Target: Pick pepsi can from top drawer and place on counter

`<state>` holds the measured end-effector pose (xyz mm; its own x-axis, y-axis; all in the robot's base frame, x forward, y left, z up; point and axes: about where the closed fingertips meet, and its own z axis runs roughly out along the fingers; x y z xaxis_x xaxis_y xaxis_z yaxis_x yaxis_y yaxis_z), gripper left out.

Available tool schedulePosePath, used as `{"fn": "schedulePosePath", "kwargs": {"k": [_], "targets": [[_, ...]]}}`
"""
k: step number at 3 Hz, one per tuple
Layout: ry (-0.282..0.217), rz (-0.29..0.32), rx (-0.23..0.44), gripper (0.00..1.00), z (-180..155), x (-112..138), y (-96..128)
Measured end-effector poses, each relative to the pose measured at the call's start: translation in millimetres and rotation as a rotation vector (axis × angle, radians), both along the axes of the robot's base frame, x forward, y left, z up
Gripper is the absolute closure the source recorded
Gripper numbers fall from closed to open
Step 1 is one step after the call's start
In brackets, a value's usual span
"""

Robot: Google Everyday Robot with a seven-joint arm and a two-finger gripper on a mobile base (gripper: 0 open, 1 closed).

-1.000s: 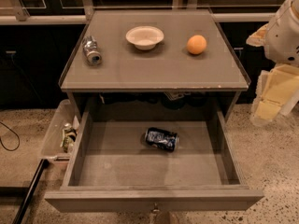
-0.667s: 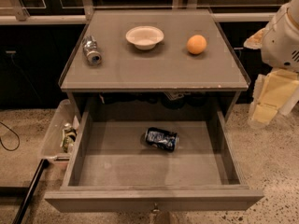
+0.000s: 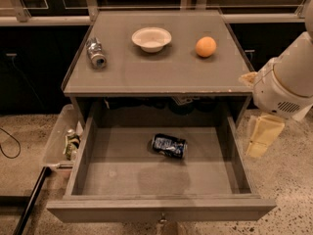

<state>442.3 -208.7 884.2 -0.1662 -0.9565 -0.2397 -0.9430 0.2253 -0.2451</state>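
Next, my gripper enters the open drawer to grab the pepsi can's end point(image 3: 180, 149) nearer my arm.
The pepsi can point(image 3: 168, 146) lies on its side, dark blue with light markings, near the middle of the open top drawer point(image 3: 122, 177). The drawer is pulled fully out below the counter point(image 3: 161, 70), and its small knob point(image 3: 161, 220) shows at the bottom edge. My gripper point(image 3: 263, 135), a cream-coloured part hanging under the white arm joint point(image 3: 283, 87), is at the right, outside the drawer's right wall and above the floor. It is well to the right of the can and touches nothing.
On the counter lie a silver-grey can point(image 3: 96, 53) on its side at the left, a white bowl point(image 3: 151, 38) at the back middle, and an orange point(image 3: 206, 46) at the right. A clear plastic bin point(image 3: 63, 141) with small items stands left of the drawer. A black cable point(image 3: 10, 146) lies on the speckled floor.
My arm and gripper have come down and slightly left along the right side of the cabinet. The can, the drawer and the counter items have not moved.
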Motion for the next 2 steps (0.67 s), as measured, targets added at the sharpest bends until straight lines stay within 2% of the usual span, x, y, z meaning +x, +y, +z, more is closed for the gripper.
{"fn": "schedulePosePath", "kwargs": {"k": [1, 2], "targets": [[0.002, -0.003, 0.002, 0.0, -1.4, 0.1, -0.5], [0.05, -0.056, 0.066, 0.0, -51.8, 2.0, -2.1]]}}
